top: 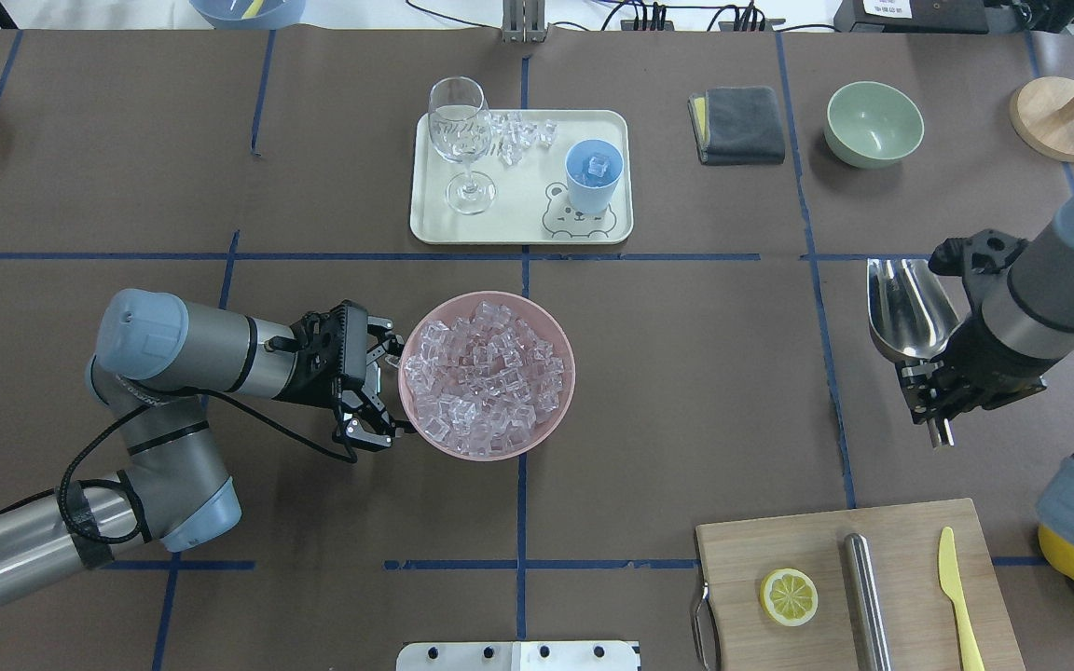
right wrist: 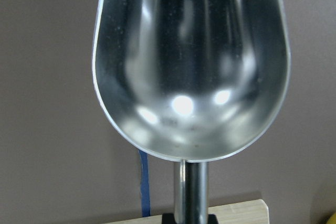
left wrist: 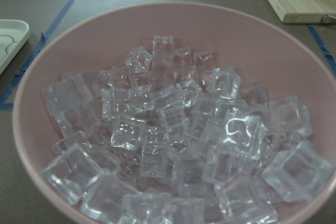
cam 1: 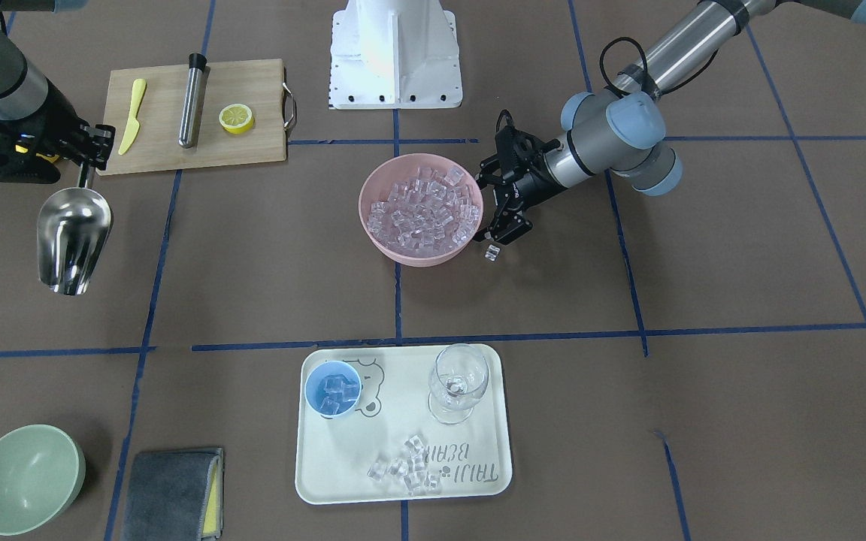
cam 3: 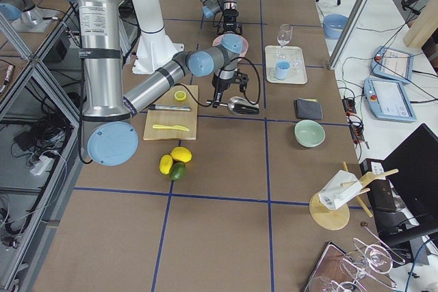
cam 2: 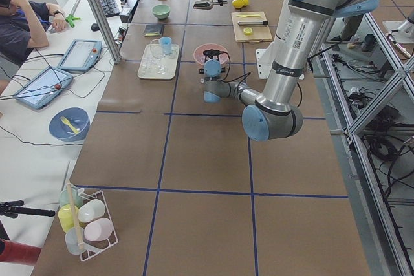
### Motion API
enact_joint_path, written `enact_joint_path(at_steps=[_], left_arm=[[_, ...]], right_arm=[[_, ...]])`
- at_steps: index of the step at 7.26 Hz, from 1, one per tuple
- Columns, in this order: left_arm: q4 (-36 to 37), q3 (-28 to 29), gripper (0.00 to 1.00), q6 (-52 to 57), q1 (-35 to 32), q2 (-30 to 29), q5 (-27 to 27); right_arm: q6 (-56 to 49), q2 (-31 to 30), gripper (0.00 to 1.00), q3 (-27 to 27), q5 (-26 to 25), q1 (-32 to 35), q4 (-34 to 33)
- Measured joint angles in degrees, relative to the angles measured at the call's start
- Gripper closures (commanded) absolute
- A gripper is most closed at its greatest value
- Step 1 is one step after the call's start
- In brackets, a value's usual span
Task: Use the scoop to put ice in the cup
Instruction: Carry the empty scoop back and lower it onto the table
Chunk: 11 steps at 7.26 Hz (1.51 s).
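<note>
I need to release the steel scoop from my right gripper on the table (cam 1: 128, 246) beside the blue line near the cutting board.
A pink bowl (top: 557, 401) in mid-table is full of ice (top: 486, 373) and fills the left wrist view (left wrist: 173, 145). My left gripper (top: 392, 390) is open, its fingers beside the bowl's left rim. My right gripper (top: 933, 410) is shut on the handle of the steel scoop (top: 910, 308) and holds it above the table at the right. The scoop (right wrist: 191, 66) is empty. The light-blue cup (top: 593, 177) stands on the cream tray (top: 518, 228) with a few ice cubes in it (cam 1: 333, 388). Several loose cubes (cam 1: 407, 466) lie on the tray.
A clear stemmed glass (top: 462, 140) stands on the tray beside the cup. One cube (cam 1: 492, 253) lies on the table by the pink bowl. A cutting board (top: 910, 531) holds a lemon half, a steel cylinder and a yellow knife. A green bowl (top: 874, 123) and a grey cloth (top: 737, 124) are far right.
</note>
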Motion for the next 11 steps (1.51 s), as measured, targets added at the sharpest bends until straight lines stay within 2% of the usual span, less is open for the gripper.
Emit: enact_joint_path(at_steps=[2,4,7,8,9,11], left_arm=[[0.0,0.0,0.0,0.1,0.0,0.0,0.0],[0.0,0.1,0.0,0.0,0.0,0.0,0.0],[0.1,0.1,0.0,0.1,0.1,0.0,0.0],[0.1,0.1,0.0,0.1,0.1,0.0,0.0],[0.1,0.1,0.0,0.1,0.1,0.0,0.0],[0.1,0.1,0.0,0.1,0.1,0.0,0.0]], right_arm=[[3.4,-2.0,1.0,-1.8,-1.2,-3.7,4.6],[4.6,-2.7,1.0,-3.4,-2.9,-6.1,6.0],[8.7,-2.8,1.0,-6.0,-3.7,-7.4,10.4],[9.2,-2.7,0.95,-6.9,-3.8,-7.5,11.8],[9.2,-2.5,0.51,-7.5,-3.8,-7.6,12.6],[9.2,-2.2,0.0,-7.8,-3.8,-7.6,13.1]])
